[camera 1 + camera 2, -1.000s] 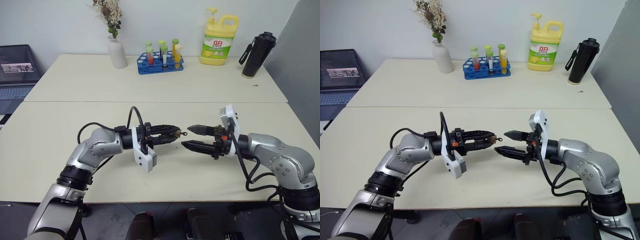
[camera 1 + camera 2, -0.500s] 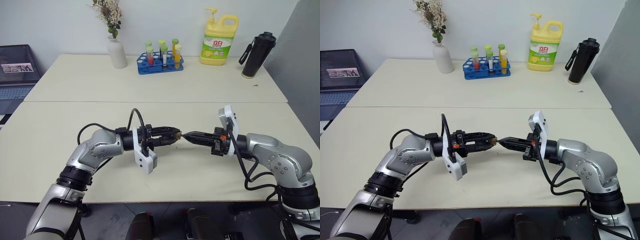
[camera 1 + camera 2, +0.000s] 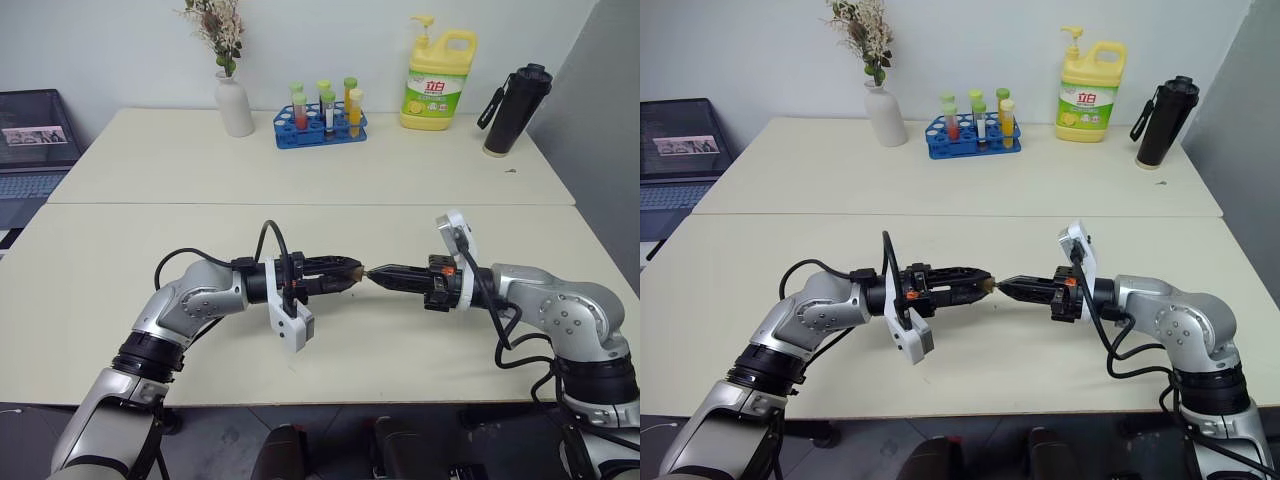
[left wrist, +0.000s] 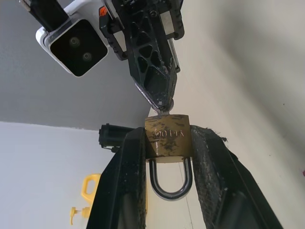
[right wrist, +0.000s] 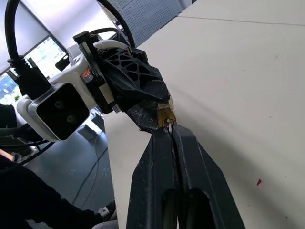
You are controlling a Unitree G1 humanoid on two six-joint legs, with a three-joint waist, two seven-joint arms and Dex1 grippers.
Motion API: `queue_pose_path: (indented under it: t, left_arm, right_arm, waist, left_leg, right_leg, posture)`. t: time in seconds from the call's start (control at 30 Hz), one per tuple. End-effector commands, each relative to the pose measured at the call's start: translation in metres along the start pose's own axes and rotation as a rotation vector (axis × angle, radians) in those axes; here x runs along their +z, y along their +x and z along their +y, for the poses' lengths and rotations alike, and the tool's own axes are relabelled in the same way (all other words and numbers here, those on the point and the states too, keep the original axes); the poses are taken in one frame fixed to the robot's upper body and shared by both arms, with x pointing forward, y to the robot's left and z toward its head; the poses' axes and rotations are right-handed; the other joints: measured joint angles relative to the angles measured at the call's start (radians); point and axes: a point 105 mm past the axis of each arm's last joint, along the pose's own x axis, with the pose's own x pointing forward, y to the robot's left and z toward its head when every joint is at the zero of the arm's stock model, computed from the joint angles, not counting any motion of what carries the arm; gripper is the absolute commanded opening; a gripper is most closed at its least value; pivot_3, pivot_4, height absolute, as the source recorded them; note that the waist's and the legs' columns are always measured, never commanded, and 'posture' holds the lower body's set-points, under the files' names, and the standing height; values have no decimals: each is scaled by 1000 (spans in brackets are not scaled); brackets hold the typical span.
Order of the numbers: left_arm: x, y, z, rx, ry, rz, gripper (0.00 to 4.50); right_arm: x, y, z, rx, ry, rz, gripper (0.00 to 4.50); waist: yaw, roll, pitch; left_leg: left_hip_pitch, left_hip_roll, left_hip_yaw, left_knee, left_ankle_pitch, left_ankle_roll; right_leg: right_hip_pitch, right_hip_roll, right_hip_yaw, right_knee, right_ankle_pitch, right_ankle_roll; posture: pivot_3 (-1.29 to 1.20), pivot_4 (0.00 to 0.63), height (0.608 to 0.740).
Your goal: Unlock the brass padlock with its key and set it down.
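The brass padlock's body is in my left gripper's fingers; next my right gripper turns the key, then grabs the brass padlock's keyhole end [image 5: 166, 115] to free the shackle.
The brass padlock [image 4: 167, 138] is clamped between my left gripper's [image 3: 350, 270] two black fingers [image 4: 128, 167], held above the table. Its silver shackle [image 4: 170, 183] points back toward the left wrist and its keyhole end faces the right gripper. My right gripper [image 3: 373, 271] points straight at it from the right, fingers pressed together. A small silver key [image 5: 169, 127] pokes out of their tips and meets the padlock's [image 5: 165, 115] end face. Whether the shackle is locked or released cannot be told.
Along the cream table's [image 3: 300, 175] far side stand a white vase with dried flowers [image 3: 235, 105], a blue test-tube rack [image 3: 322, 125], a yellow detergent bottle [image 3: 438, 80] and a black flask [image 3: 515, 110]. A laptop [image 3: 30, 150] sits off the table's left edge.
A second ago the right gripper's fingers stood wide apart beside the padlock. They have since shut at the padlock's end and the wrist has rolled a little. The left gripper has kept still.
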Motion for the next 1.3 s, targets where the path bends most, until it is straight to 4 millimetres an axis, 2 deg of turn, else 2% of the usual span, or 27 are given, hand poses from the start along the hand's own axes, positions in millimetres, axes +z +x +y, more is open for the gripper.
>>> queue_pose_path:
  t: [0.03,0.4,1.03,1.27,1.3]
  left_arm:
    - [4,2,4,14,34,-23,961]
    - [3,1,2,10,60,-10,961]
    - [2,0,1,13,81,-1,961]
    - [0,0,0,18,70,8,961]
    - [0,0,0,18,69,10,961]
  right_arm:
    - [12,0,10,75,58,-15,0]
    - [18,-1,3,65,237,19,0]
    - [27,0,1,65,335,6,0]
    - [27,1,7,27,172,14,0]
    - [26,1,7,19,154,13,185]
  waist:
    - [0,0,0]
    - [0,0,0]
    - [0,0,0]
    - [0,0,0]
    - [0,0,0]
  left_leg:
    - [0,0,0,0,0,0]
    - [-1,0,0,0,0,0]
    - [-1,0,0,-1,0,0]
    - [-1,0,0,-1,0,0]
    - [-1,0,0,-1,0,0]
  right_leg:
    - [0,0,0,0,0,0]
    - [0,0,-1,0,2,-4]
    - [-1,-1,0,0,2,-4]
    - [-1,-1,0,0,0,1]
    - [-1,-1,0,0,0,1]
  posture:
    - [0,150,740]
    - [0,150,740]
    - [0,150,740]
    - [0,150,740]
    - [0,150,740]
